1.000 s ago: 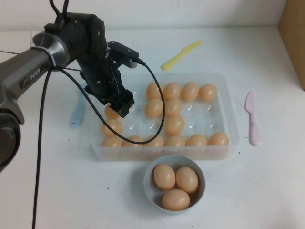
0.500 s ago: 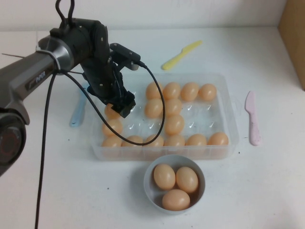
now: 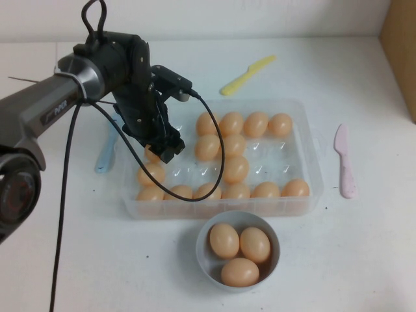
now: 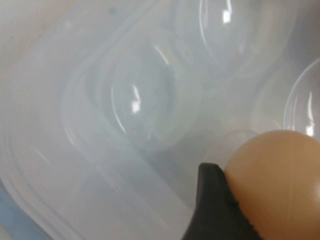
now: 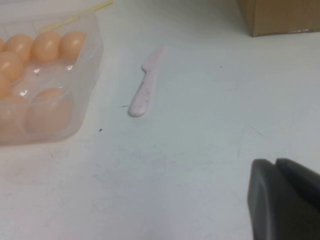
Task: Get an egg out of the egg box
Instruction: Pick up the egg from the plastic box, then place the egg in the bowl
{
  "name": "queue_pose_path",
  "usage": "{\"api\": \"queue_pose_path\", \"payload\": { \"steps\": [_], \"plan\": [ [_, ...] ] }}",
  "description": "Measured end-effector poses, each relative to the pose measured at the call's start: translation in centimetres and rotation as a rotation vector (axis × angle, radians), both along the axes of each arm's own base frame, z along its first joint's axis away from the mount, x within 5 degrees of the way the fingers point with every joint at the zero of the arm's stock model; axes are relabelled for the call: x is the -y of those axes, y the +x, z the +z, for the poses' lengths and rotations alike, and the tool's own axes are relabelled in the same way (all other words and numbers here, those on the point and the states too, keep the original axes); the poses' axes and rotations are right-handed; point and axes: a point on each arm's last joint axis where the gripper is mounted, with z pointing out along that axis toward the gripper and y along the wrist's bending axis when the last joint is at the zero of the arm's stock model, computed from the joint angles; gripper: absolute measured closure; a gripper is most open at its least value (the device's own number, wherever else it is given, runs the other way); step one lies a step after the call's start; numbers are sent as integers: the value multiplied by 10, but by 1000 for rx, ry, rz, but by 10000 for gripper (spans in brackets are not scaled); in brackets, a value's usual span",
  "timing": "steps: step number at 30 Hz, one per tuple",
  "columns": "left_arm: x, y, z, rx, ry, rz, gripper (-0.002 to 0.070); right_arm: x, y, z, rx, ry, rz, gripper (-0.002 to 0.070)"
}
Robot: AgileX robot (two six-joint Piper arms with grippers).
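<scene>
My left gripper is going to release the egg on top of the other eggs in the grey-white bowl point(image 3: 240, 244).
The clear plastic egg box point(image 3: 312, 162) lies mid-table and holds several peach-orange eggs along its back, middle and front rows. My left gripper point(image 3: 163, 150) reaches down into the box's left part, over the egg point(image 3: 151, 155) in the left column. In the left wrist view one black finger point(image 4: 215, 210) presses against that egg point(image 4: 280, 180), above empty clear cups point(image 4: 142, 107). The other finger is hidden. My right gripper point(image 5: 276, 166) is shut and empty over bare table to the right of the box point(image 5: 82, 102); it is out of the high view.
A grey-white bowl point(image 3: 203, 252) with three eggs stands in front of the box. A yellow knife point(image 3: 247, 75) lies behind the box, a blue one point(image 3: 105, 156) to its left and a pink one point(image 3: 344, 162) to its right. A cardboard box point(image 3: 400, 52) stands far right.
My left gripper has shifted slightly right and down onto the left-column egg. The egg box has slid a little to the left.
</scene>
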Motion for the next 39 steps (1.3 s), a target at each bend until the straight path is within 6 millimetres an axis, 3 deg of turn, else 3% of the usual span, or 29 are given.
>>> {"api": "queue_pose_path", "payload": {
  "steps": [5, 11, 16, 21, 25, 29, 35, 39],
  "plan": [
    [2, 0, 8, 0, 2, -4, 318, 0, 0, 0, 0, 0, 0, 694],
    [18, -2, 47, 60, -17, -24, 318, 0, 0, 0, 0, 0, 0, 694],
    [44, -27, 86, 113, -47, -91, 318, 0, 0, 0, 0, 0, 0, 694],
    [76, -71, 106, 121, -52, -201, 318, 0, 0, 0, 0, 0, 0, 694],
    [93, -115, 105, 75, -28, -299, 318, 0, 0, 0, 0, 0, 0, 694],
    [90, -150, 92, 18, -23, -353, 318, 0, 0, 0, 0, 0, 0, 694],
    [77, -165, 54, 26, -28, -352, 318, 0, 0, 0, 0, 0, 0, 694],
    [84, -172, 48, 34, -62, -365, 318, 0, 0, 0, 0, 0, 0, 694]
  ]
}}
